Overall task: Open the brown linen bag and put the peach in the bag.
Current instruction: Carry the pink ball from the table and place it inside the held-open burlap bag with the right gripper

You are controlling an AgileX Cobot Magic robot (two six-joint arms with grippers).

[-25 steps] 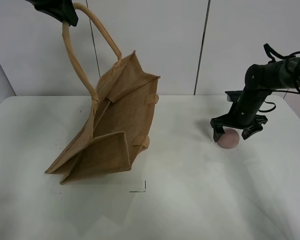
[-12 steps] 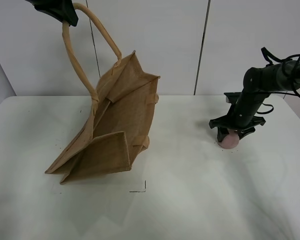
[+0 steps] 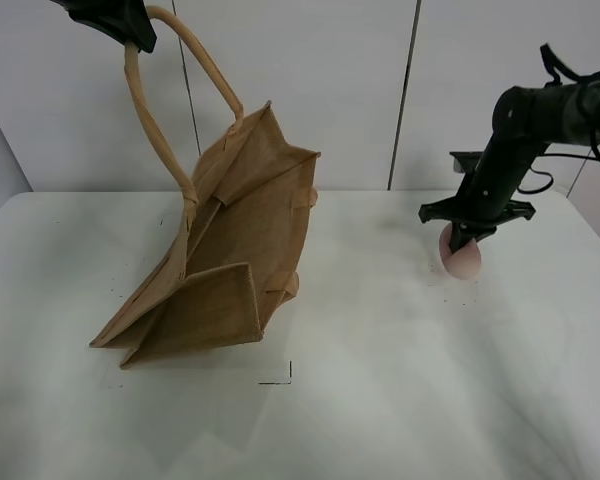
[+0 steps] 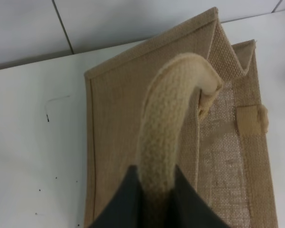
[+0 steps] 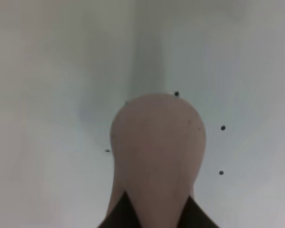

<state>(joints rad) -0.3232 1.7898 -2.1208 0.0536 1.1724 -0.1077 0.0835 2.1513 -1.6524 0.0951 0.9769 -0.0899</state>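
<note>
The robot's right gripper will release the peach inside the brown linen bag (image 3: 204, 260), just behind the top edge of the bag's front flap.
The brown linen bag (image 3: 225, 260) stands tilted on the left of the white table (image 3: 380, 400), its mouth held open. My left gripper (image 3: 130, 35) is shut on one beige loop handle (image 3: 155, 120) and holds it high above the bag; the handle (image 4: 173, 137) and bag mouth (image 4: 228, 156) show in the left wrist view. My right gripper (image 3: 460, 240) is shut on the pinkish soft item (image 3: 464, 260) and holds it just above the table at the right. The soft item (image 5: 156, 152) fills the right wrist view between the fingers.
A white panelled wall (image 3: 360, 90) stands behind the table. A small black corner mark (image 3: 285, 378) lies on the table in front of the bag. Bare table lies between the bag and the soft item.
My right gripper closed around the soft item and lifted it slightly off the table. The left gripper and the bag have not moved.
</note>
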